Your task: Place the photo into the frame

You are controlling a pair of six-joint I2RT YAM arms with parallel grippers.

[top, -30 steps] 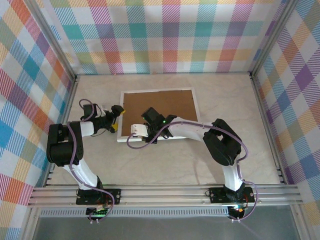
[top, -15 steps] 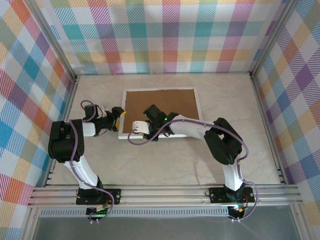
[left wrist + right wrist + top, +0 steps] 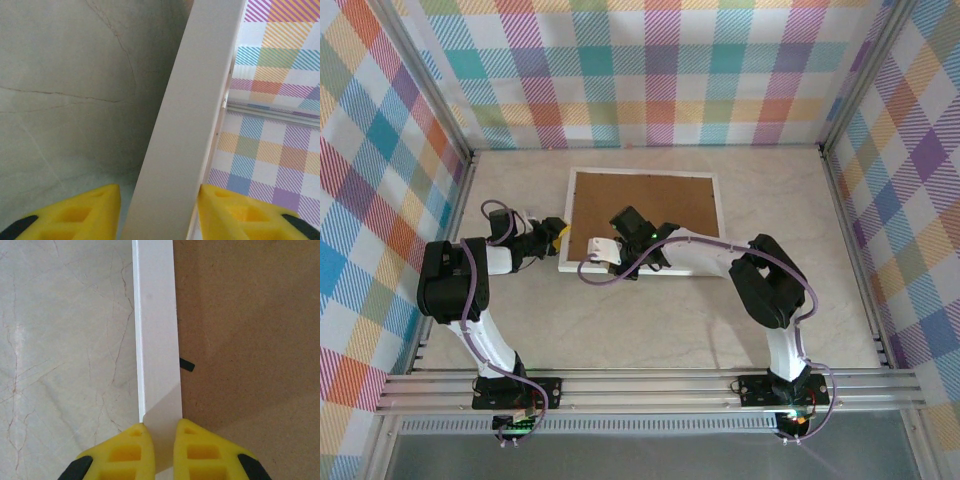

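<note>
I need to grip that corner (image 3: pixel 566 267) before flipping the frame, as it lies face down and my right gripper holds its near border short of the frame's corner.
The frame (image 3: pixel 642 174) lies face down on the table, its white border around the brown backing board (image 3: pixel 645 205). The photo is hidden. My left gripper (image 3: pixel 558 233) is at the frame's left edge. In the left wrist view the border (image 3: pixel 190 130) stands between the yellow fingers of the left gripper (image 3: pixel 159 192). The right finger touches it and a small gap shows at the left finger (image 3: pixel 90 210). My right gripper (image 3: pixel 595 255) is shut on the near border (image 3: pixel 155 315), pads of the right gripper (image 3: pixel 161 427) pressed to both sides.
A small black tab (image 3: pixel 186 364) sticks out on the backing board (image 3: pixel 250 315) beside the border. Plaid walls (image 3: pixel 650 70) close in the marble table (image 3: pixel 620 330) at the back and both sides. Free table lies in front of the frame.
The left gripper's jaws have closed in from wide open around the frame's left edge. The frame has shifted slightly toward the back wall with the right gripper still on it.
</note>
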